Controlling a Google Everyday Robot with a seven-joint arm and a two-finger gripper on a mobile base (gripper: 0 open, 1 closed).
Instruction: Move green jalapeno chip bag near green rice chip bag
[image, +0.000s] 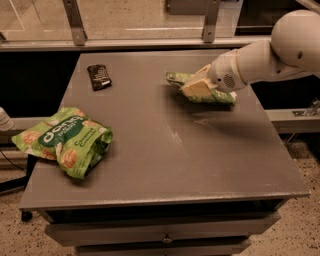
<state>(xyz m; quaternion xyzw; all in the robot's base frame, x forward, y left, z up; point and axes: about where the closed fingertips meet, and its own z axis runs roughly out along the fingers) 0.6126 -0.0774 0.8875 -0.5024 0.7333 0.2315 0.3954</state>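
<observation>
My gripper needs to let go of the green jalapeno chip bag on the grey table (133, 127) against the inner side of the green rice chip bag.
The green jalapeno chip bag (219, 97) is flat and mid-green, at the back right of the grey table (170, 165). My gripper (191, 88) comes in from the right on a white arm and is shut on the bag, with its cream fingers (196, 89) covering the bag's middle. The bag's left end (175, 78) sticks out past the fingers. The green rice chip bag (65, 140), puffy and lime-green with a dark green band, lies at the table's left edge, far from the gripper.
A small dark snack packet (99, 76) lies at the back left of the table. A metal rail with posts (75, 22) runs behind the table. Drawers (165, 235) sit under the front edge.
</observation>
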